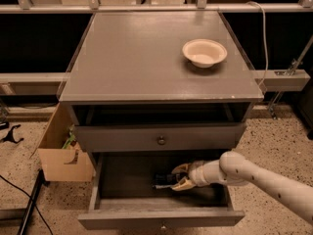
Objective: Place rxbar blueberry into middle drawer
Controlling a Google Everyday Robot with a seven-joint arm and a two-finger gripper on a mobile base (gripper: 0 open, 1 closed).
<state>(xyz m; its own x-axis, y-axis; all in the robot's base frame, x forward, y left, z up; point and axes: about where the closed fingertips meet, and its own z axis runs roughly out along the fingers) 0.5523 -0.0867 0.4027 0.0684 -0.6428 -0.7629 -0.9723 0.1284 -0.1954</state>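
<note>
My gripper is going to the open middle drawer. It will let go of the rxbar blueberry, now held low inside the drawer, near the centre of the open middle drawer's bottom (165, 185).
The middle drawer (161, 218) of the grey cabinet is pulled open at the bottom of the camera view. My gripper (179, 177) reaches in from the right, low inside the drawer near its middle. Its fingers are shut on the right end of the rxbar blueberry (163, 181), a small dark bar that sticks out to the left just above the drawer floor. My white arm (259, 177) crosses the drawer's right side.
A cream-white bowl (204, 52) sits on the cabinet top (137, 58) at the back right. The drawer with a round knob (160, 140) above is closed. A cardboard box (62, 155) stands left of the cabinet. Cables lie on the floor at left.
</note>
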